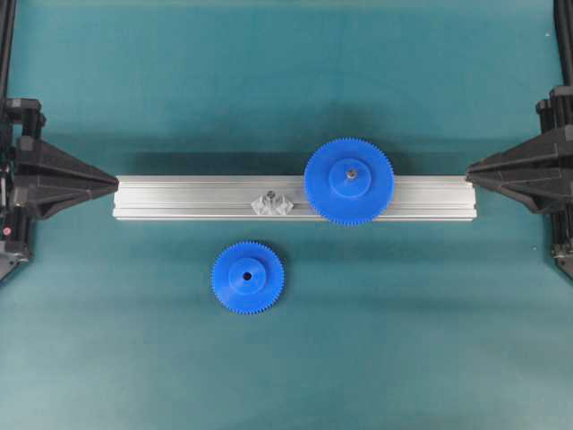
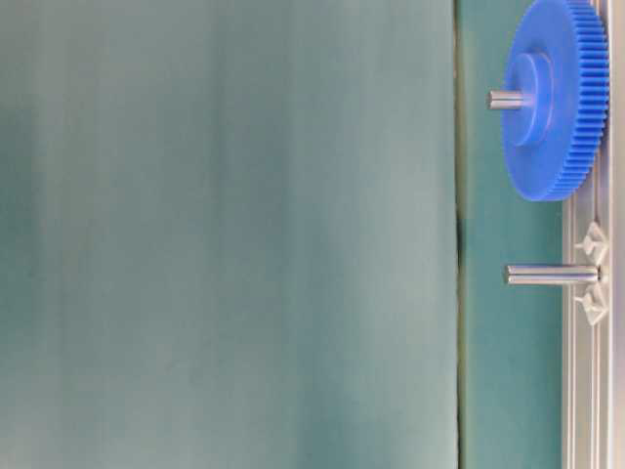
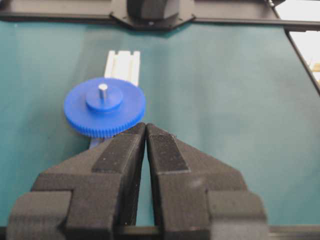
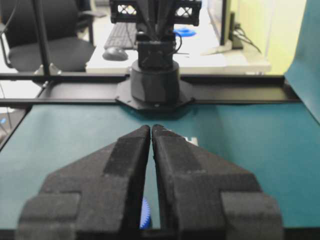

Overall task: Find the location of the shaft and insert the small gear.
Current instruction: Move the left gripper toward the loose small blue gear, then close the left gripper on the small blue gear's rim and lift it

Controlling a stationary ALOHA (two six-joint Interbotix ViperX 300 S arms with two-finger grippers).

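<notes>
Next, my left gripper moves to the small blue gear in front of the aluminium bar and closes on the gear's raised middle [image 1: 247, 276].
The small gear [image 1: 248, 277], bright blue with a raised hub, lies flat on the teal mat in front of the aluminium rail [image 1: 179, 197]. The shaft [image 1: 271, 202] stands on the rail in its clear base, bare, just left of the larger blue gear [image 1: 348, 181]. In the table-level view the shaft [image 2: 552, 275] shows as a plain metal pin. My left gripper [image 1: 116, 184] is shut and empty at the rail's left end. At the rail's right end my right gripper [image 1: 468, 170] is likewise shut and empty. Both wrist views show closed tips, left [image 3: 145, 126] and right [image 4: 151, 128].
The larger gear [image 3: 105, 107] sits on its own pin [image 3: 102, 90], right of the rail's middle, well away from my left fingertips. A sliver of blue gear teeth [image 4: 145, 220] shows between my right fingers. Arm bases stand at both sides of the mat.
</notes>
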